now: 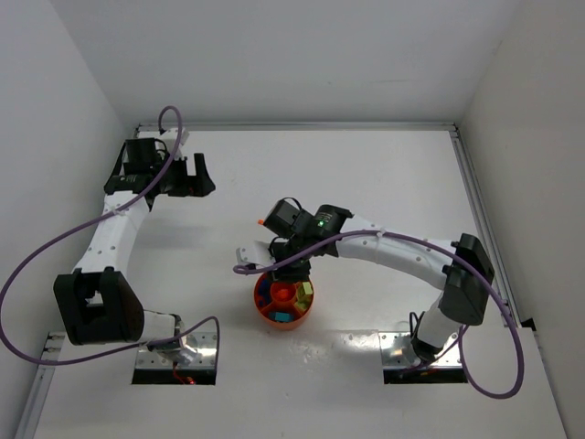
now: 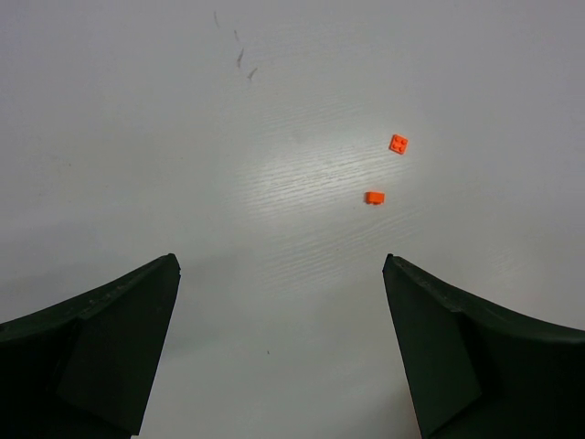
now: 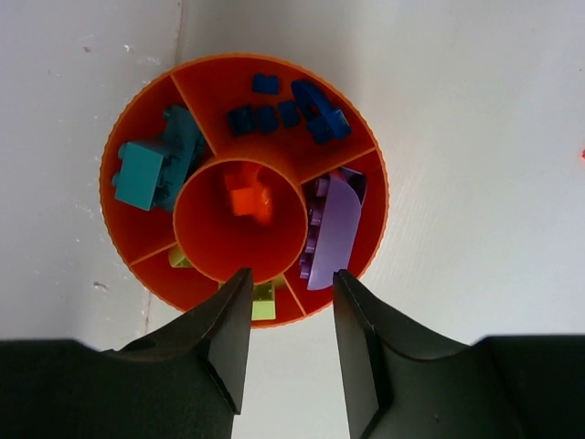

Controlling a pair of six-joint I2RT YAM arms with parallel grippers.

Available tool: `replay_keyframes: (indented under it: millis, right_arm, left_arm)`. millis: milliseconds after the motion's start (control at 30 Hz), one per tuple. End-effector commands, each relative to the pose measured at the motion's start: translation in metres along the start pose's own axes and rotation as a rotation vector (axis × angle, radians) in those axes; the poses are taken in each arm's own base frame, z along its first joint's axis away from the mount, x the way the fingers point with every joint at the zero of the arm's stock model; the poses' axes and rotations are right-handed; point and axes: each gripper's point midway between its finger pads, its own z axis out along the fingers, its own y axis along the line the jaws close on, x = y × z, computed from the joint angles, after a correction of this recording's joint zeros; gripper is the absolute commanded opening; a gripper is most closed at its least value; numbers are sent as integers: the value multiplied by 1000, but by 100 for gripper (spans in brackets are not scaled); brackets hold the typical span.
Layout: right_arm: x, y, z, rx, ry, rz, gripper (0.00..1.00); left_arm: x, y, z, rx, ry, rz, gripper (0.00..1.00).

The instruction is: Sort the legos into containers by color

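Note:
The robot's left gripper will next move to the orange-red brick (image 1: 260,221) (image 2: 375,198) that lies on its side, next to the one with its studs up, and close there.
The round orange-red divided tray (image 1: 260,307) sits near the table's front centre. In the right wrist view its compartments (image 3: 371,183) hold teal bricks (image 3: 151,169), blue bricks (image 3: 288,105), purple bricks (image 3: 331,229) and yellow-green bricks (image 3: 263,302), with orange-red bricks (image 3: 247,197) in the centre cup. My right gripper (image 3: 291,279) hovers over the tray's edge (image 1: 292,270), open and empty. My left gripper (image 1: 196,178) is open and empty at the far left. Two orange-red bricks (image 2: 398,144) (image 2: 374,198) lie on the table ahead of it.
An orange-red brick (image 1: 260,222) lies on the table just behind the right wrist. White walls close in the table at left, back and right. A metal rail (image 1: 480,201) runs along the right edge.

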Motion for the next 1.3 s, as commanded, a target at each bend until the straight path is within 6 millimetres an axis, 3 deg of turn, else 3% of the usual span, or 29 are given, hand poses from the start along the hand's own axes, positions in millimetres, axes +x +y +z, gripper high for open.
replay_keyframes:
  millis: [0,167,267,433,533,700,800,833,1033,1133,1200,1233,1267]
  right_arm:
    - [-13,-6,-15,58,-67,14,41]
    - [-31,-44,-40,219,-165,144,34]
    - [-25,-72,-59,290,-216,276,33]
    - [-3,-115,-91,337,-305,485,31]
    - [19,-120,-94,305,-321,570,31]
    - [51,-126,-106,326,-344,654,34]
    - [73,-140,-109,318,-305,737,34]
    - [83,-145,-114,337,-305,762,34]
    - [131,-162,-113,373,-236,831,34]
    - [146,-178,-114,361,-250,855,34]
    - [156,-193,-122,378,-271,851,34]
    - [159,-197,-122,373,-280,859,34]
    - [160,-204,-127,380,-295,860,34]
  left_arm:
    - [-14,-1,-3,23,-51,24,100]
    - [-13,-10,4,91,-65,41,100]
    - [-15,-10,6,101,-82,61,100]
    - [-15,-13,6,132,-87,135,100]
    - [-22,-20,-1,172,-125,242,100]
    - [-9,-40,-3,333,-116,408,100]
    - [0,-60,4,415,-80,491,100]
    - [10,-64,15,430,-46,536,100]
    - [16,-84,52,513,7,698,92]
    - [12,-91,84,527,47,791,81]
    - [1,-97,106,552,63,818,67]
    - [0,-97,112,576,77,832,64]
    - [14,-100,113,630,130,886,61]
